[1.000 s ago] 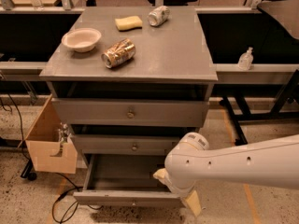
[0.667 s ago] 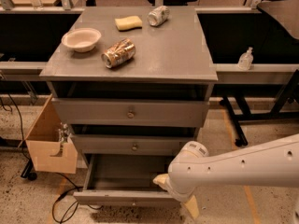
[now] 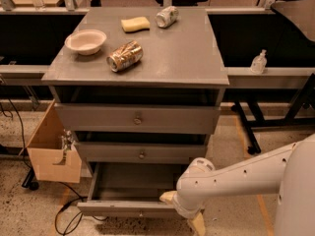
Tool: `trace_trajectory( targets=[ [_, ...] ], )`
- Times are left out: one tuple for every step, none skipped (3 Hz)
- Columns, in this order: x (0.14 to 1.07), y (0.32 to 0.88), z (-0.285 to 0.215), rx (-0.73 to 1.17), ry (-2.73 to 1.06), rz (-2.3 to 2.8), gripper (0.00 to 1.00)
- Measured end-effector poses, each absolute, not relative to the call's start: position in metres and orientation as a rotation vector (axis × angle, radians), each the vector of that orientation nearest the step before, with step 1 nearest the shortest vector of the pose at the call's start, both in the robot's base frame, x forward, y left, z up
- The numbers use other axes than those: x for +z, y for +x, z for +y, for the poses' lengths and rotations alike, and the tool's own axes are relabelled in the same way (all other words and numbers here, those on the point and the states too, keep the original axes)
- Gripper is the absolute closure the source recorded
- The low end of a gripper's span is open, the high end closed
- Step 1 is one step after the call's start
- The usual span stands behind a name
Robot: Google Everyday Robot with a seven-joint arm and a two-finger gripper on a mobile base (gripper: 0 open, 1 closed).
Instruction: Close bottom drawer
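Note:
Next, my gripper closes at the end of the bottom drawer's front (image 3: pixel 172 212) nearest my arm, beyond the small knob.
The grey cabinet (image 3: pixel 147 58) has three drawers. The bottom drawer (image 3: pixel 123 208) is pulled out, its inside showing, with a small knob (image 3: pixel 141 213) on its slim front. The middle drawer (image 3: pixel 141 153) and top drawer (image 3: pixel 138 118) sit further in. My white arm (image 3: pixel 236 178) reaches in from the right. The gripper (image 3: pixel 183 213) is at the right end of the bottom drawer's front, with one cream finger (image 3: pixel 167 196) over the drawer's edge and another (image 3: pixel 198 224) below in front.
On the cabinet top lie a white bowl (image 3: pixel 85 41), a crushed can (image 3: pixel 124 56), a yellow sponge (image 3: pixel 135 23) and a silver can (image 3: pixel 167 15). A cardboard box (image 3: pixel 51 146) hangs at the left. A cable (image 3: pixel 69 215) lies on the floor. A bottle (image 3: pixel 257 62) stands on the right ledge.
The arm has shifted a little lower and left toward the bottom drawer's front. The drawer stands about as far out as before.

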State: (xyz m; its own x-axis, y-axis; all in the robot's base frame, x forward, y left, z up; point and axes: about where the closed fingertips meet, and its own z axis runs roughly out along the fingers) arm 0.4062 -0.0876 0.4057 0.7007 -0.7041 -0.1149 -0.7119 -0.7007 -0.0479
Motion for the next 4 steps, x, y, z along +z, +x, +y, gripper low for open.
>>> trace_trajectory(
  targets=[
    [0.392,0.409,-0.088,0.086,-2.856,1.101,0.0],
    [0.363,0.417,-0.092,0.035,-2.937,0.949,0.0],
    [0.323,0.43,-0.101,0.021,-2.968,0.814,0.0],
    [0.293,0.439,-0.104,0.034,-2.963,0.745,0.0]
  ],
)
